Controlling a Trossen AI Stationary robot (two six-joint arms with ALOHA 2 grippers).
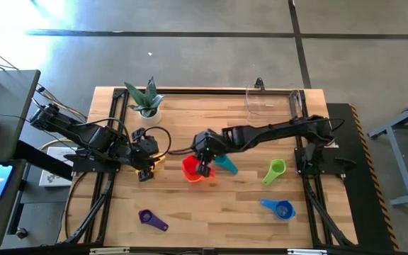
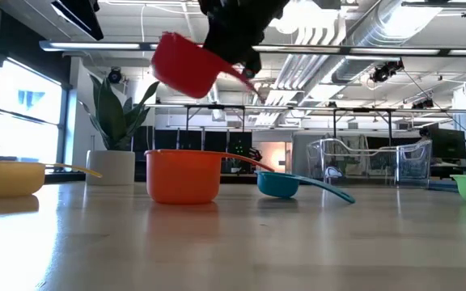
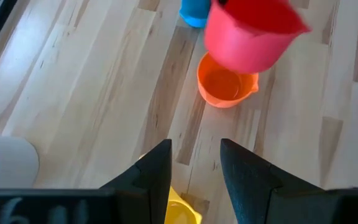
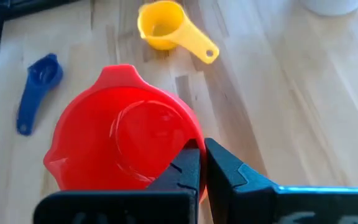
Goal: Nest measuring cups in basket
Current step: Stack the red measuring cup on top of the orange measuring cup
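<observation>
My right gripper will let go of the red cup inside the orange cup [image 1: 194, 172], next to the teal cup.
My right gripper [image 1: 204, 167] is shut on the red cup [image 2: 186, 65], held in the air above the orange cup [image 2: 183, 175], which stands on its base at the table's middle. The teal cup [image 1: 226, 165] lies just right of them. My left gripper [image 3: 194, 167] is open, high over the yellow cup [image 3: 180, 210] at the table's left; I see no touch. The green cup [image 1: 275, 171], blue cup [image 1: 279, 208] and purple cup [image 1: 152, 219] lie apart on the table. The clear basket [image 1: 275, 100] stands at the far right. My right gripper pinches the red cup between its two fingers [image 4: 188, 167] at the rim side where the handle [image 2: 245, 78] starts; the fingers hide most of the handle. The fingers come from above, slanting down. The cup is lifted clear and tilted, its mouth up toward the wrist camera.
A green plant in a white pot [image 1: 146, 103] stands at the far left of the table. The right arm reaches across the table's middle from the right edge. Bare wood shows along the near edge between the purple and blue cups.
</observation>
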